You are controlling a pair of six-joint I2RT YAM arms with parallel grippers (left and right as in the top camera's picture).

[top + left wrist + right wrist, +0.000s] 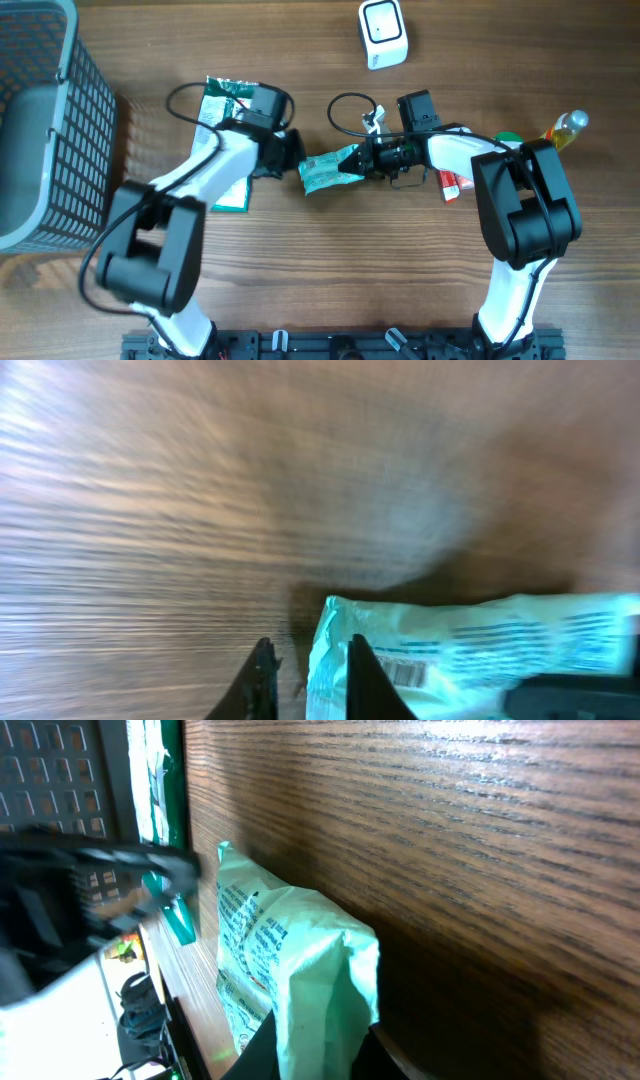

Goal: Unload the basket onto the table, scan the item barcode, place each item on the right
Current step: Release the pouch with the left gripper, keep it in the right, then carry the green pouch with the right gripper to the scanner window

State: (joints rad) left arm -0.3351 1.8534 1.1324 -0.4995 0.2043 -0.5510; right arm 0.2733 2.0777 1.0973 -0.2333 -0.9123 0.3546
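Next, my right gripper lets go of the teal packet on the bare table (397, 199) next to the red item.
A crumpled teal packet (325, 172) hangs between my two grippers over the middle of the table. My right gripper (362, 160) is shut on its right end. In the right wrist view the packet (300, 960) fills the gap between that gripper's (322, 1032) dark fingers. My left gripper (295, 155) is at the packet's left end. In the left wrist view that gripper (308, 648) stands nearly closed, with the packet's (480, 640) edge beyond its fingers. A small barcode (405, 673) shows on the packet beside the right finger. The white scanner (383, 35) stands at the back, apart from both grippers.
A grey wire basket (50, 120) fills the far left. A flat green package (225, 105) lies under my left arm. A red item (450, 185) and a yellow-topped bottle (565, 128) sit by the right arm.
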